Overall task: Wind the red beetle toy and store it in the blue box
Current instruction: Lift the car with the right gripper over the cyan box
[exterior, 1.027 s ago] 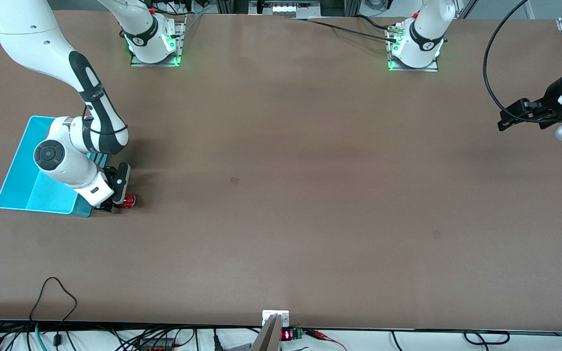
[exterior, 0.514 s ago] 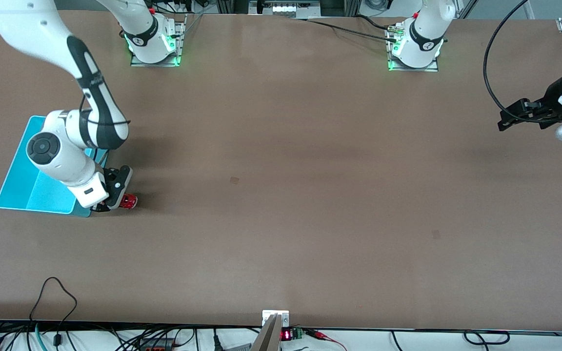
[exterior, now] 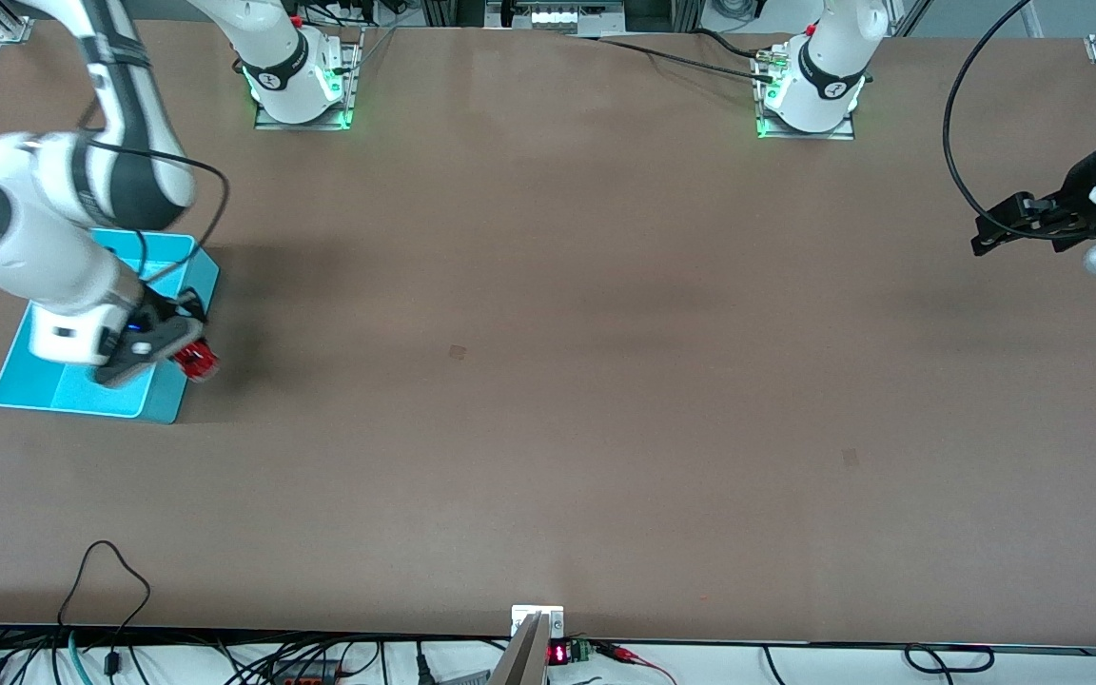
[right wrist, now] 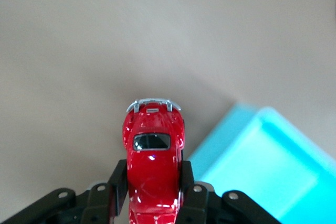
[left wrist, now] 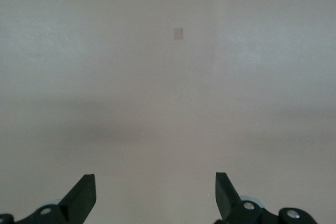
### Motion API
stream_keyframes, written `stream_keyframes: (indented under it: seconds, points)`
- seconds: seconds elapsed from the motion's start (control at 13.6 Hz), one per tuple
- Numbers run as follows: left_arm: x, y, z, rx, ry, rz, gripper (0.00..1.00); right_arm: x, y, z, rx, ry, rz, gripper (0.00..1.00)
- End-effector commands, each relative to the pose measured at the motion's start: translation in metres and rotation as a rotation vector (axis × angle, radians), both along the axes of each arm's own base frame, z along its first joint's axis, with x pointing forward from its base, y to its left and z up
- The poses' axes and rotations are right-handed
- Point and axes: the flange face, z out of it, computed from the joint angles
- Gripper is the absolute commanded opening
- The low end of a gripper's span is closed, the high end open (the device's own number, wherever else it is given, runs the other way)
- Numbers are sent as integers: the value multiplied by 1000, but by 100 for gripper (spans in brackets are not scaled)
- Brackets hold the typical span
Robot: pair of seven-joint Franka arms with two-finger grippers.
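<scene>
My right gripper is going to release the red beetle toy, setting it down on the blue box's bottom, between its sides [exterior: 145, 307].
The red beetle toy [exterior: 196, 360] [right wrist: 153, 156] is lifted off the table, clamped at its sides by my right gripper [exterior: 182, 350] [right wrist: 152, 182], which is shut on it. It hangs beside the blue box [exterior: 53, 395] [right wrist: 262, 161], a cyan bin at the right arm's end of the table. The toy's silvery bumper points away from the wrist. My left gripper [exterior: 990, 233] [left wrist: 155, 192] waits open at the left arm's end of the table, above bare tabletop, nothing between its fingers.
Two arm bases [exterior: 301, 86] [exterior: 810, 90] stand along the table edge farthest from the front camera. Cables [exterior: 106, 580] and a small display [exterior: 557, 654] lie along the nearest edge. A faint square mark [exterior: 457, 352] sits mid-table.
My right gripper closed on the red beetle toy, lifted it off the table and carried it toward the blue box. The left arm has not moved.
</scene>
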Motion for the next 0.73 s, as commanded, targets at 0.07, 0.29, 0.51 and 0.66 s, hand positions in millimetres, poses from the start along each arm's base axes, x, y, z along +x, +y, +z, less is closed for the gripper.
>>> stream_keyframes:
  seconds: [0.07, 0.29, 0.51, 0.66]
  points:
    - [2, 2, 5, -10, -4, -3, 100, -22, -74, -5, -13, 41, -357, 0]
    - [1, 2, 6, -10, -6, -3, 100, -30, -122, -35, -46, 38, -548, 0]
    - [1, 2, 5, -10, -2, -3, 100, -49, -160, -83, -65, 32, -658, 0]
    - [1, 2, 5, -10, -2, -3, 100, -67, -174, -118, -72, -6, -668, 0]
